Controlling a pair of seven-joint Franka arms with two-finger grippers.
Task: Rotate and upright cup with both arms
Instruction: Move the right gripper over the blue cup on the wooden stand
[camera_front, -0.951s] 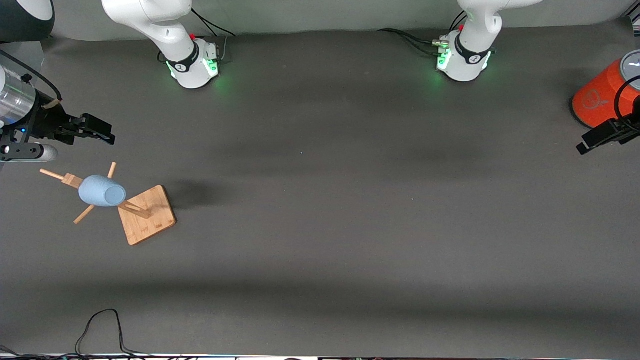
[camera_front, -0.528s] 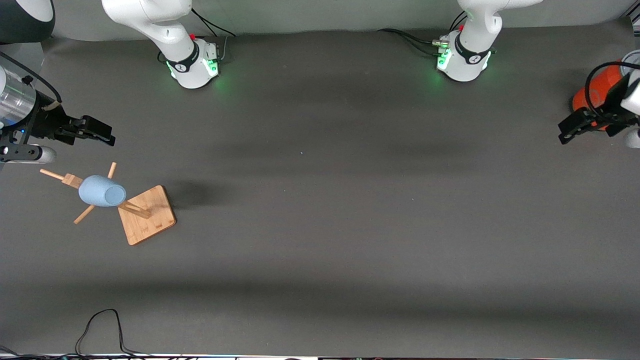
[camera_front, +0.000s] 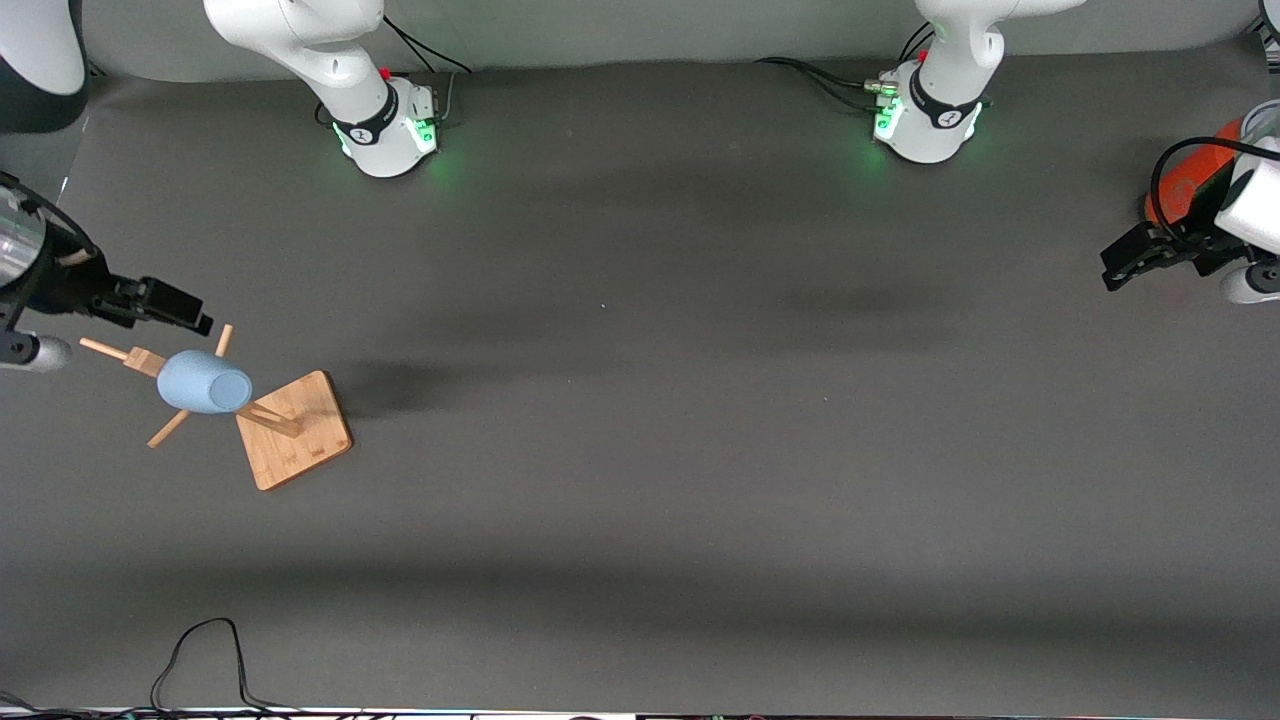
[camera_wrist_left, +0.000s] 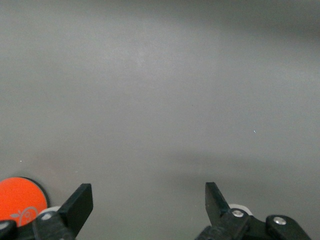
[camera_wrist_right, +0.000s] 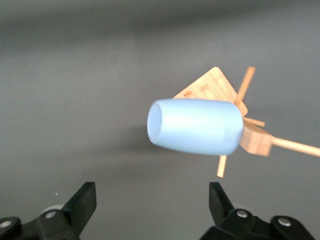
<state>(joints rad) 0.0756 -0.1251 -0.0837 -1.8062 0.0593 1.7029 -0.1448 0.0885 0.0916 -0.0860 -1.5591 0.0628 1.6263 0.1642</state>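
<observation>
I need to next use my right gripper to take hold of the light-blue cup across its body's middle (camera_front: 200, 382) (camera_wrist_right: 196, 126), so that the cup's closed bottom is left sticking out.
The light-blue cup (camera_front: 204, 381) sits sideways on a wooden peg rack (camera_front: 296, 432) toward the right arm's end of the table. In the right wrist view the cup (camera_wrist_right: 195, 126) lies straight ahead of the jaws, its axis level. My right gripper (camera_front: 196, 319) hangs open over the table beside the rack's top pegs, a short gap from the cup, and nothing is between its fingers (camera_wrist_right: 82, 202). My left gripper (camera_front: 1113, 272) hovers open and empty over the table at the left arm's end, next to the orange cylinder; its own view shows the left gripper (camera_wrist_left: 148, 200) over bare mat.
A large orange cylinder (camera_front: 1185, 180) with a grey top stands at the left arm's end, partly hidden by the left hand; the orange cylinder (camera_wrist_left: 20, 200) also shows by one finger. A black cable (camera_front: 200, 650) loops at the table's front edge. Dark mat (camera_front: 640, 450) covers the table.
The right gripper has come down closer to the cup and rack. The left gripper has swung inward from the table's end and now covers more of the orange cylinder. The cup has not moved.
</observation>
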